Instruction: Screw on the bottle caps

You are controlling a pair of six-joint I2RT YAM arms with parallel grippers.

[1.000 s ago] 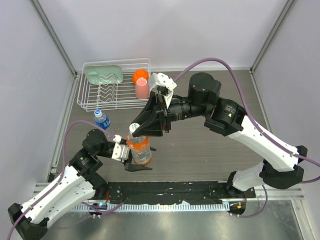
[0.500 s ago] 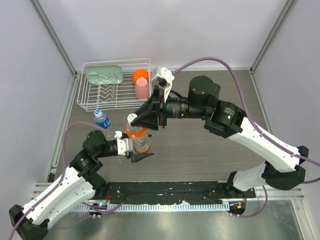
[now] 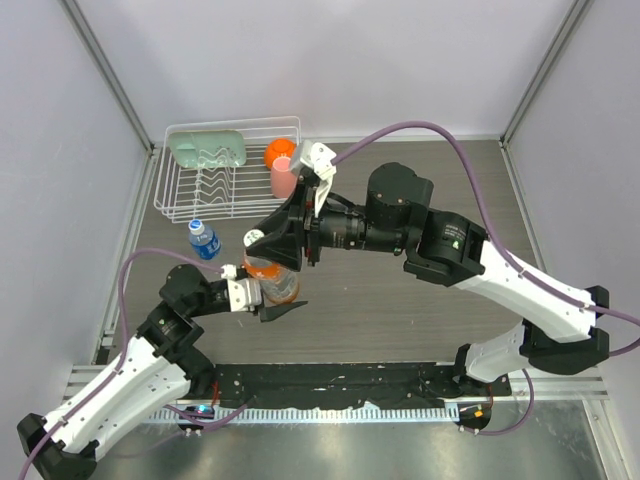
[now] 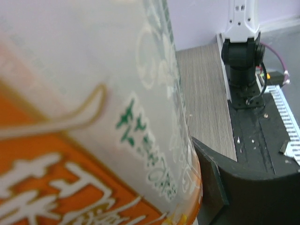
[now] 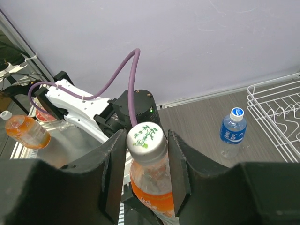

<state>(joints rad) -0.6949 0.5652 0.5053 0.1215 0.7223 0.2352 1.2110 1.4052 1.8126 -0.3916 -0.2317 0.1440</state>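
Next, I let go of the orange-drink bottle with my right gripper, so it stands on the table (image 3: 268,280) beside the blue-label bottle, before the dish rack.
The orange-drink bottle (image 3: 274,286) is held tilted above the table's left middle. My left gripper (image 3: 266,297) is shut on its labelled body; in the left wrist view the bottle (image 4: 93,117) fills the frame, with one dark finger (image 4: 212,179) pressed against it. Its white cap (image 5: 146,137) with green print sits on the neck. My right gripper (image 5: 146,140) straddles the cap, both jaws shut on it. The blue-label bottle (image 3: 205,241) stands apart at the left with its bluish cap (image 5: 237,112) on.
A white wire dish rack (image 3: 163,195) stands at the back left, holding a green plate (image 3: 208,149), an orange cup (image 3: 280,152) and a pink cup (image 3: 283,178). The rack's corner (image 5: 276,105) shows right of the blue-label bottle (image 5: 232,132).
Both arms have shifted the orange bottle left and towards the back. The right wrist has turned about the cap, and its jaws have stayed shut on it.
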